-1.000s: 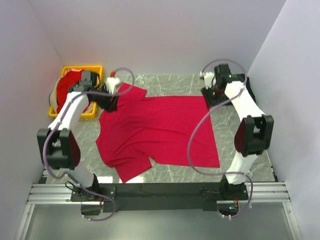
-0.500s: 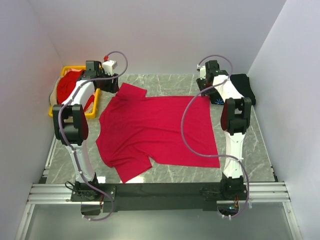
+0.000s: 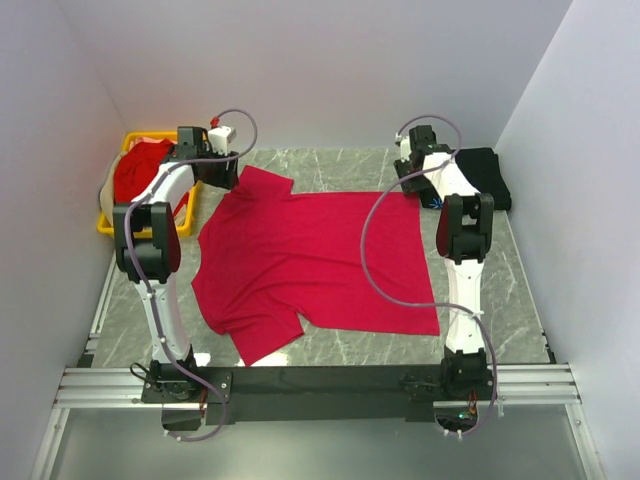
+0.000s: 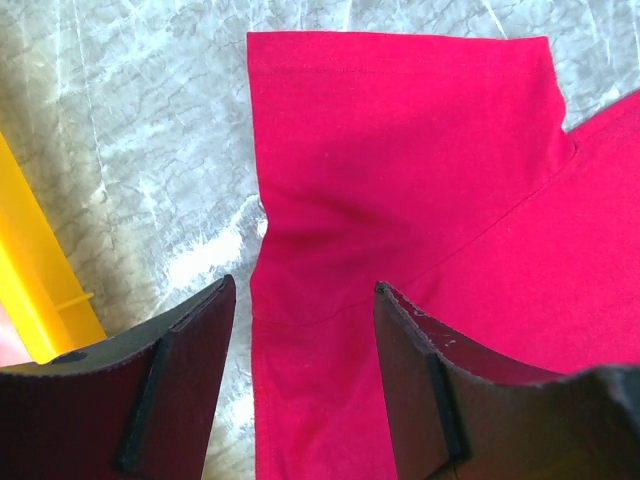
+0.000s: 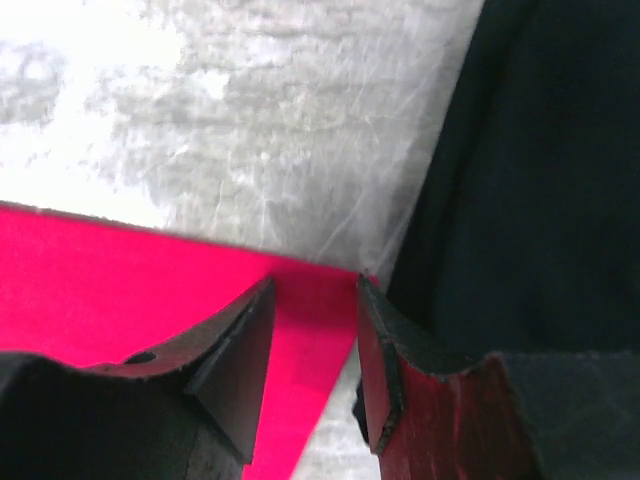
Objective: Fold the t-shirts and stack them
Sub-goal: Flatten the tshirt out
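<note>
Next, I close my left gripper on the spread red t-shirt's shoulder edge (image 3: 238, 185) (image 4: 257, 298), where the seam of the far sleeve begins near the yellow basket.
A bright red t-shirt (image 3: 315, 260) lies spread flat on the marble table. My left gripper (image 3: 222, 180) is open at the shirt's far left sleeve; the left wrist view shows that sleeve and side edge (image 4: 400, 160) between the open fingers. My right gripper (image 3: 412, 182) is open at the shirt's far right corner; the right wrist view shows the red corner (image 5: 320, 300) between the fingers. A black t-shirt (image 3: 487, 175) lies folded at the far right and also shows in the right wrist view (image 5: 540, 180). Another red shirt (image 3: 135, 172) sits in the basket.
A yellow plastic basket (image 3: 152, 228) stands at the far left of the table, its edge visible in the left wrist view (image 4: 35, 290). White walls close in the left, back and right sides. Cables loop from both arms over the table.
Both arms have stretched out to the far end of the table and lowered over the shirt's far corners. The shirt has barely moved.
</note>
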Tool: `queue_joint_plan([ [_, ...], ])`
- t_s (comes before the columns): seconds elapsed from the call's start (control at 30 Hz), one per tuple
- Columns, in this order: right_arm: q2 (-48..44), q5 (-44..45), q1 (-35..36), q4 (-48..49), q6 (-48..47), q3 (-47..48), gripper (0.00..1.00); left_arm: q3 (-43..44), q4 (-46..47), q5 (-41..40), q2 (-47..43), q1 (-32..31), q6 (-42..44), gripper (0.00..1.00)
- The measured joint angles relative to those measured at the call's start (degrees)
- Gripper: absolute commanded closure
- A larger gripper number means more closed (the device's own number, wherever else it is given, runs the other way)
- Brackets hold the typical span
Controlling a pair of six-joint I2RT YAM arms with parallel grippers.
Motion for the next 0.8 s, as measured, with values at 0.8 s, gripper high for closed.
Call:
queue_joint_plan([
  [0.8, 6.62, -3.37, -2.71, -7.1, 4.26, 10.8, 0.7, 1.79, 0.31, -0.7, 2.71, 0.0, -1.31, 0.37],
])
